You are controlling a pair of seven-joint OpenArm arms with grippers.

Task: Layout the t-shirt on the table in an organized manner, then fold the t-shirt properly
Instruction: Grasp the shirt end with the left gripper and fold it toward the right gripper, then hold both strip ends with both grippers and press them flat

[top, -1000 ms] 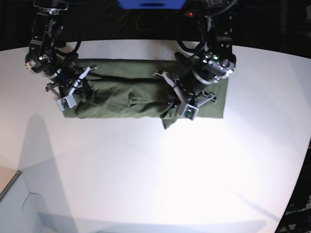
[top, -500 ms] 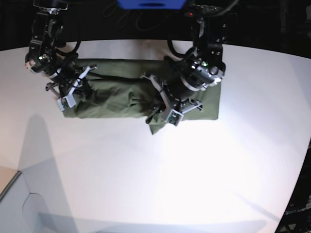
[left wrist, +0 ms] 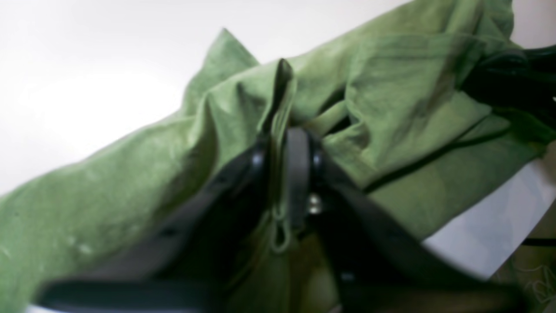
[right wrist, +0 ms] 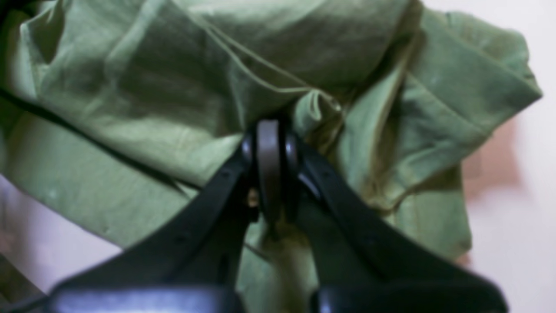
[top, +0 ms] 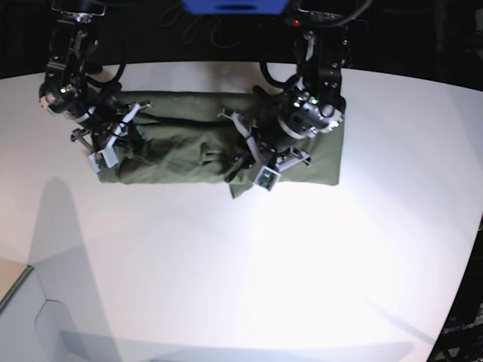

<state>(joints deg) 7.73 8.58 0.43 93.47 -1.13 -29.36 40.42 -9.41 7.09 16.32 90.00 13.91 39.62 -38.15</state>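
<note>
The fingers of my right gripper are in crumpled cloth inward of the t-shirt's end, so next I open my right gripper and pinch the t-shirt's loose end edge [right wrist: 459, 162] before carrying it over.
The olive-green t-shirt [top: 185, 111] lies bunched in a long band near the far edge of the white table [top: 241, 264]. My left gripper [top: 253, 164] is over the shirt's middle. In the left wrist view this gripper [left wrist: 278, 161] has a raised fold of the t-shirt [left wrist: 391, 87] caught between its narrowly parted fingers. My right gripper [top: 110, 147] is at the shirt's left end. In the right wrist view it [right wrist: 269, 143] is shut, with its tips buried in crumpled t-shirt [right wrist: 173, 65] cloth that bunches around them.
A blue object [top: 234, 6] and black cables sit behind the table's curved far edge. A pale box corner [top: 15, 302] shows at the lower left. The table's right edge [top: 469, 256] drops off into darkness.
My left gripper has moved left from the shirt's right end toward its middle, dragging cloth along, so the shirt's right edge has pulled inward. The right arm has not moved.
</note>
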